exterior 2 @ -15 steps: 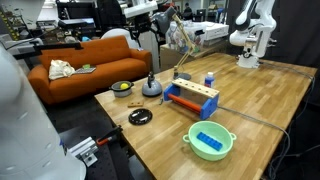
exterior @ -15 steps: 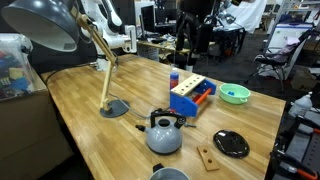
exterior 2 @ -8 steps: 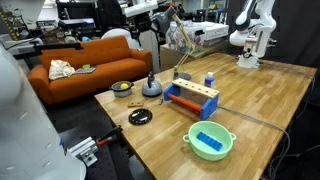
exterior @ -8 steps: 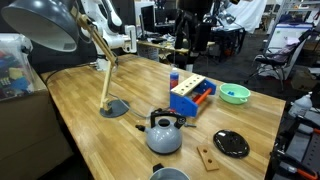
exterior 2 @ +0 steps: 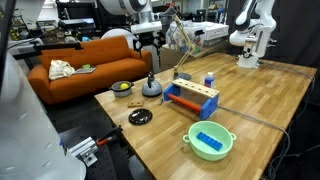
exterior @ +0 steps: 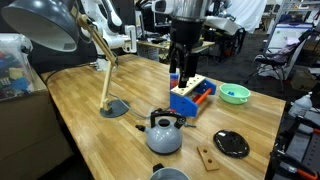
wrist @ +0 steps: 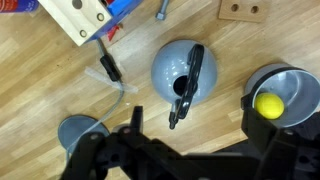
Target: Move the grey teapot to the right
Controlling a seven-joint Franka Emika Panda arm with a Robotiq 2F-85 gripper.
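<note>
The grey teapot's dark arched handle (exterior: 163, 112) (wrist: 183, 101) is the next thing my gripper should go down to and close on.
The grey teapot (exterior: 164, 134) stands upright on the wooden table, with a dark arched handle and a small lid knob. It also shows in the other exterior view (exterior 2: 151, 88). In the wrist view the grey teapot (wrist: 178, 66) lies just ahead of the fingers, its dark handle (wrist: 190, 82) running across the top. My gripper (exterior: 180, 72) hangs well above the table, over and behind the teapot, also in an exterior view (exterior 2: 148, 42). In the wrist view my gripper (wrist: 195, 128) is open and empty, with the jaws set wide apart.
A blue and orange toolbox (exterior: 191, 96) stands behind the teapot, the lamp's round base (exterior: 113, 108) beside it. A flat black plate (exterior: 231, 144), a wooden block (exterior: 208, 157), a green bowl (exterior: 235, 94) and a grey bowl with a yellow ball (wrist: 276, 100) are nearby.
The arm has come lower in both exterior views and now hangs above the teapot. The teapot and the other objects have not moved.
</note>
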